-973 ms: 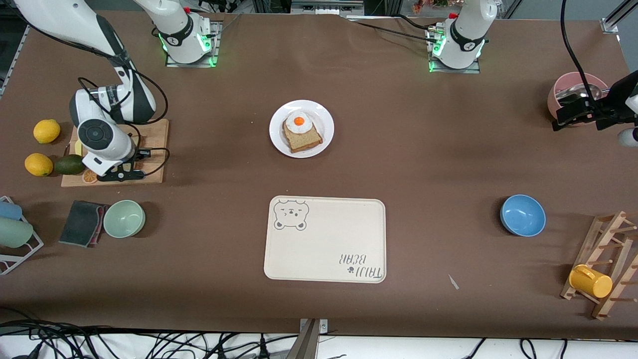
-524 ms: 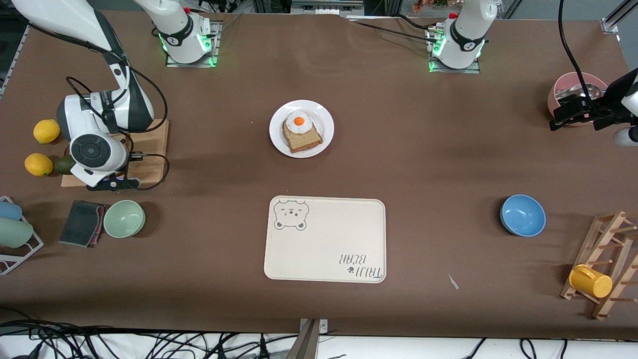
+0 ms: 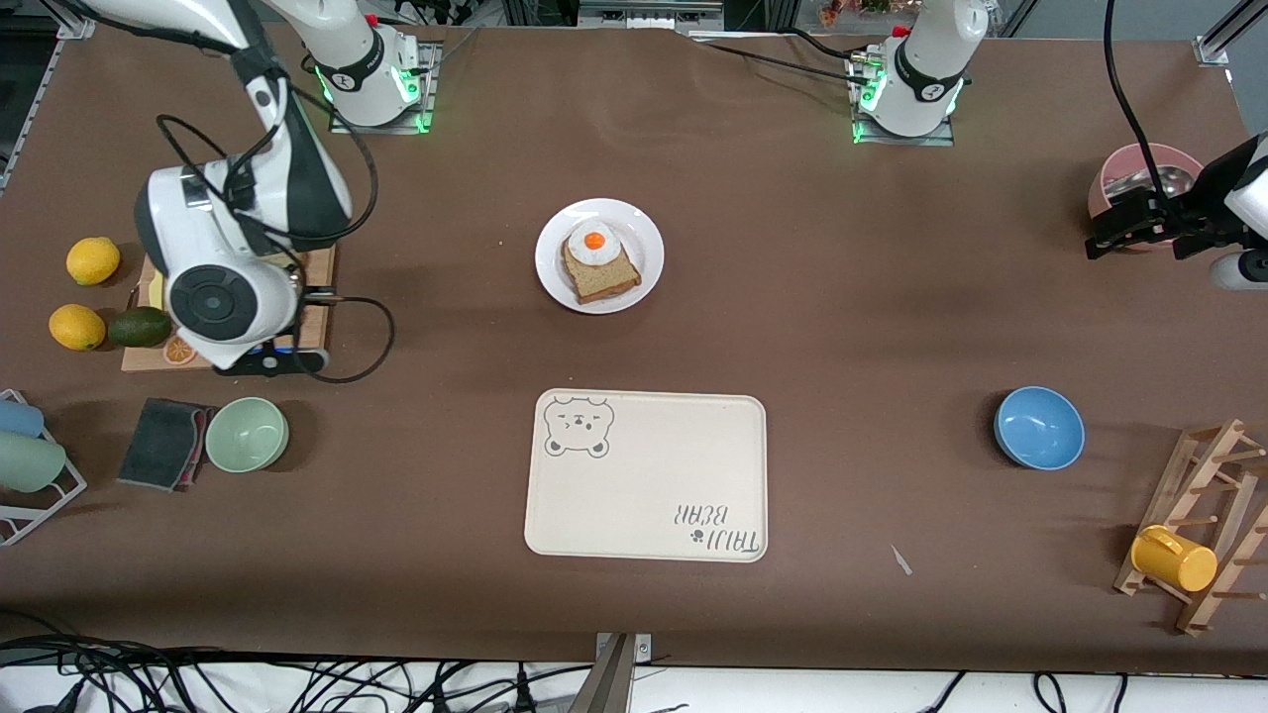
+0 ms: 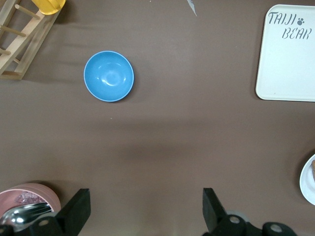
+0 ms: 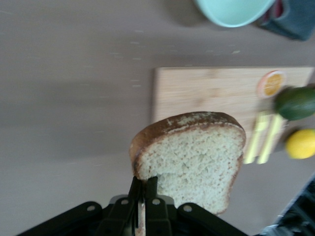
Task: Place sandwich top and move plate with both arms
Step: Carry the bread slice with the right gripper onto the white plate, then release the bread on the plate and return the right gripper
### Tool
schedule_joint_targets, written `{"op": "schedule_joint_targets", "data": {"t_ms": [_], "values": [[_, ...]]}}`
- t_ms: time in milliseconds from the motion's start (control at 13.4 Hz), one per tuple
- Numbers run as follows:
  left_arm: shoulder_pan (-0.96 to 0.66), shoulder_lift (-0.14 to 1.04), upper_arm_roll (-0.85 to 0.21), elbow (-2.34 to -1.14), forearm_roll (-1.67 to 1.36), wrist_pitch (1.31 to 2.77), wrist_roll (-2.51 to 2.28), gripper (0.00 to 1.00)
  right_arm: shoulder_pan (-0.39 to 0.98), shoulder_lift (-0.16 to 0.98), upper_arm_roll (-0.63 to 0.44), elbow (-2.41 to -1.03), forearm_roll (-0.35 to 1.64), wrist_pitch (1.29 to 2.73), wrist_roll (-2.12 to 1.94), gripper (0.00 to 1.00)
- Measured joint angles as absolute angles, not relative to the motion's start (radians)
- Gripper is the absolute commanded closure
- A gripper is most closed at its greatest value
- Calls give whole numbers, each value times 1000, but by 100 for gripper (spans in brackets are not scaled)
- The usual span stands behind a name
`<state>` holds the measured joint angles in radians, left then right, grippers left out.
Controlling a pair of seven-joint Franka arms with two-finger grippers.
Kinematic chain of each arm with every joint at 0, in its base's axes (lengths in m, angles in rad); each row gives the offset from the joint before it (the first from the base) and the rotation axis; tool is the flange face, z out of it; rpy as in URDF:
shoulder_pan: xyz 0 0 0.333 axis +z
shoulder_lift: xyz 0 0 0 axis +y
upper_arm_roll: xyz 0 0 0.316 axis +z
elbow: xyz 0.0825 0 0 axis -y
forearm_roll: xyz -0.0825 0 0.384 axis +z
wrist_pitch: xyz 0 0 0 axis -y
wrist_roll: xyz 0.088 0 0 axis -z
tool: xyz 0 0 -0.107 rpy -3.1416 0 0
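My right gripper will release the sandwich top, still held over the cutting board, over the egg, so that I leave it lying on the white plate's bread slice [image 3: 596, 252].
My right gripper [image 5: 143, 184] is shut on one edge of the sandwich top [image 5: 192, 157], a tan speckled slice with brown crust, and holds it in the air over the wooden cutting board [image 5: 206, 88]. In the front view the right gripper [image 3: 269, 360] sits over the board's edge and my wrist hides the slice. The white plate [image 3: 649, 248] stands mid-table with the egg-topped slice [image 3: 602, 272] on it. My left gripper [image 3: 1129, 226] is open and empty, waiting above the table beside the pink bowl [image 3: 1119, 178]; the left wrist view shows its fingers [image 4: 78, 209] wide apart.
The cream bear-print tray [image 3: 646, 475] lies nearer the front camera than the plate. A blue bowl [image 3: 1038, 427] and a wooden rack with a yellow cup [image 3: 1174, 560] are toward the left arm's end. A green bowl [image 3: 247, 434], dark cloth [image 3: 158, 444], lemons [image 3: 92, 260] and avocado [image 3: 139, 327] surround the board.
My right arm has risen from the cutting board with the bread slice and shifted slightly toward the table's middle. My left arm has barely moved.
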<state>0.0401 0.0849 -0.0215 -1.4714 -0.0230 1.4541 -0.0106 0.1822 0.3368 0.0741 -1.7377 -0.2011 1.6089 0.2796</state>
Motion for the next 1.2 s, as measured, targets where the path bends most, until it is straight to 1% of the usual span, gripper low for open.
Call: {"op": "schedule_joint_targets", "data": {"t_ms": [299,524,973,1198], "values": [[40,85,-21,-1471,-23,1454,-11,0,316,339,79,-1712,-3,1605,520,100],[40,85,-21,-1471,-23,1454,-11,0,440,352,81,-1702,75,1630,733,100],[40,85,-24,-1471,-23,1454,-11,0,678,431,84,-1696,108,1865,1101,100],[40,85,-25,-1471,-23,1454,-11,0,751,497,83,-1695,108,1954,1157,100]]}}
